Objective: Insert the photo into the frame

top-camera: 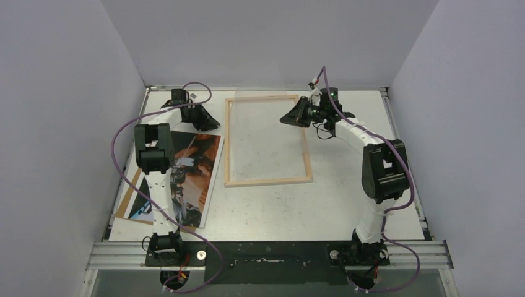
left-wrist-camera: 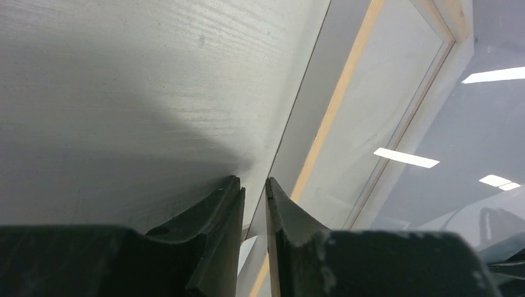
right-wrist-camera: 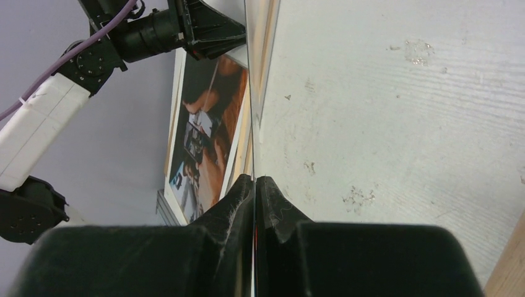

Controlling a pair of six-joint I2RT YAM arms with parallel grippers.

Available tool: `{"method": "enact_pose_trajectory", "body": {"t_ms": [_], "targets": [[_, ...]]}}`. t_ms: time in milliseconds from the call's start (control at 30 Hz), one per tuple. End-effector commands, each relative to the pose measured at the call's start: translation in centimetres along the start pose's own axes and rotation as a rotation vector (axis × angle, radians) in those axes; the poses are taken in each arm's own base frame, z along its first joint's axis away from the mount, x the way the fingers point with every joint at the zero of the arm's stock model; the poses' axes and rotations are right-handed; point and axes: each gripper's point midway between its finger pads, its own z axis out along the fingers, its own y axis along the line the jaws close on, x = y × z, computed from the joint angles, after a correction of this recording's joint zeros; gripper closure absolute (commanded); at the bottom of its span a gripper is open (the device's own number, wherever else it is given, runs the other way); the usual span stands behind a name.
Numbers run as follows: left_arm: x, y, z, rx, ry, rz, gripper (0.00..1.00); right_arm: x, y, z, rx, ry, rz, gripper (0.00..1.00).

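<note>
My left fingers are outside the frame's rail; they should move up to that rail [top-camera: 227, 127] and press against its outer side to steady the frame under the clear pane.
The frame [top-camera: 268, 181] lies pale-wood side up in the middle of the table. The photo [top-camera: 193, 179] lies left of it, partly under my left arm, and shows in the right wrist view [right-wrist-camera: 207, 142]. My right gripper [top-camera: 290, 116] is over the frame's right rail near the far end. In its wrist view [right-wrist-camera: 254, 179] it is shut on the thin edge of the clear pane [right-wrist-camera: 249, 93]. My left gripper [top-camera: 210, 122] is beside the frame's left rail. Its fingers [left-wrist-camera: 254, 183] stand a narrow gap apart, with the line where the frame's outer side meets the table between them and the frame's rail [left-wrist-camera: 337, 99] beyond.
A brown backing board [top-camera: 129, 201] pokes out from under the photo at the near left. Grey walls close in the table on the left, back and right. The black base rail [top-camera: 266, 253] runs along the near edge.
</note>
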Motion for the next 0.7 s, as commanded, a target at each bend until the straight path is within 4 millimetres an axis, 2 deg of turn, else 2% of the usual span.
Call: {"method": "enact_pose_trajectory", "body": {"t_ms": [0, 267, 367, 467, 500, 533, 667], "targets": [[-0.5, -0.9, -1.1, 0.008, -0.03, 0.033, 0.81, -0.9, 0.2, -0.4, -0.042, -0.045, -0.002, 1.0], [0.1, -1.2, -0.4, 0.022, -0.004, 0.033, 0.8, 0.4, -3.7, -1.3, 0.013, -0.038, 0.074, 1.0], [0.8, -1.2, 0.2, 0.017, 0.018, 0.044, 0.76, 0.5, -4.8, -1.9, 0.031, -0.046, 0.089, 1.0], [1.0, -0.8, 0.6, 0.005, 0.028, 0.044, 0.68, 0.4, -6.0, -2.1, 0.047, -0.047, 0.096, 1.0], [1.0, -0.6, 0.6, -0.001, 0.028, 0.043, 0.66, 0.4, -6.3, -2.0, 0.049, -0.047, 0.097, 1.0], [2.0, -1.2, 1.4, -0.01, 0.044, 0.063, 0.65, 0.3, -6.7, -1.9, 0.052, -0.048, 0.1, 1.0], [2.5, -0.7, 2.0, -0.047, 0.054, 0.087, 0.59, 0.3, -7.7, -0.9, 0.028, -0.053, 0.138, 1.0]]}}
